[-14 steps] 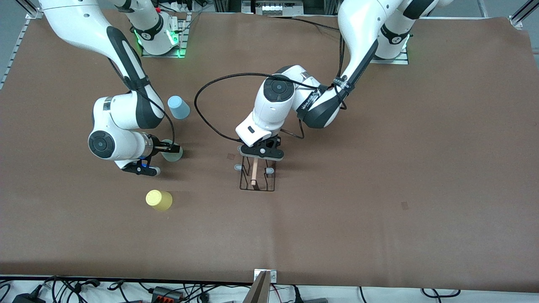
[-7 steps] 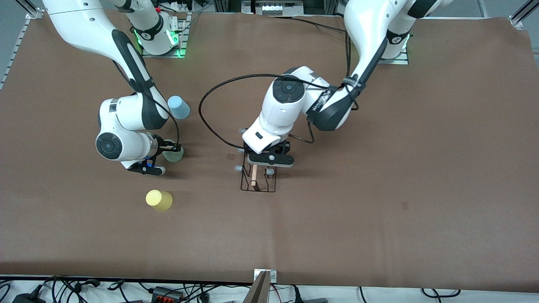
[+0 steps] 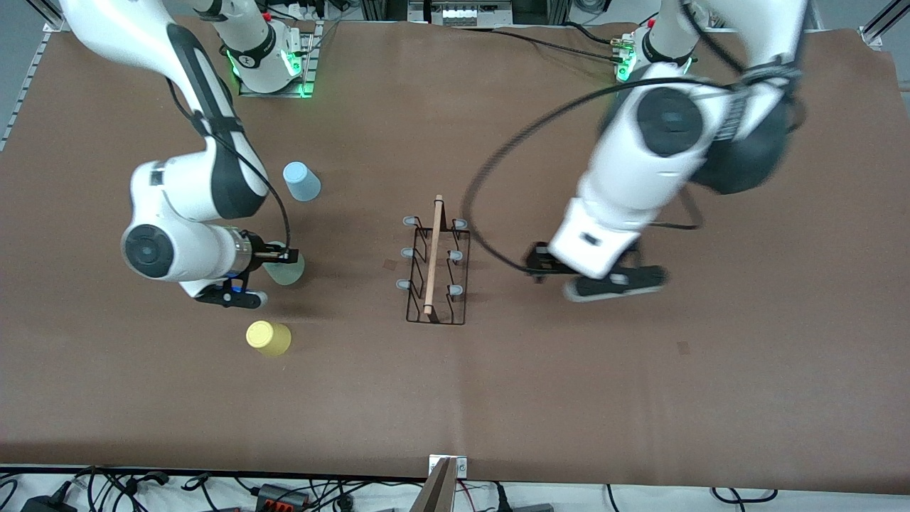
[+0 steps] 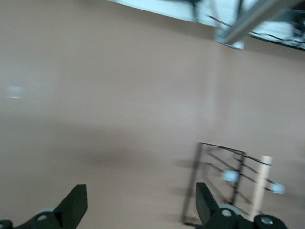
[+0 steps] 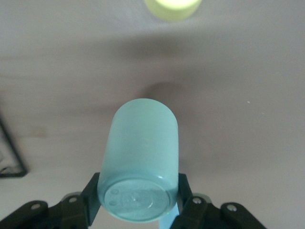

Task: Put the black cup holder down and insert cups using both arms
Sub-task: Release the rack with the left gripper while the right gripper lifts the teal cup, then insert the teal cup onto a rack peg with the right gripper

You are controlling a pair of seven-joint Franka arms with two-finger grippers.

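Observation:
I expect the mint green cup will rest on the holder's hook [image 3: 417, 226] nearest my base, on the side facing the light blue cup, once my right gripper lets go.
The black cup holder [image 3: 434, 264] stands on the table's middle, its wooden rod [image 3: 432, 256] on top; its end shows in the left wrist view [image 4: 238, 183]. My left gripper [image 3: 604, 279] [image 4: 140, 210] hangs open and empty over bare table beside the holder, toward the left arm's end. My right gripper [image 3: 279, 257] [image 5: 138, 193] is shut on the mint green cup [image 3: 286, 270] [image 5: 141, 152], gripping it near its base, just above the table. The light blue cup [image 3: 301, 181] sits upside down farther from the camera. The yellow cup [image 3: 268, 338] [image 5: 171, 7] sits nearer.
The brown mat [image 3: 640, 370] covers the whole table. Cables and a metal bracket [image 3: 446, 469] lie along the table's near edge. The arms' bases [image 3: 266, 67] stand along the farthest edge.
My left gripper opened, let go of the holder's rod and swung away toward the left arm's end, blurred in motion. My right gripper shut on the mint green cup and lifted slightly.

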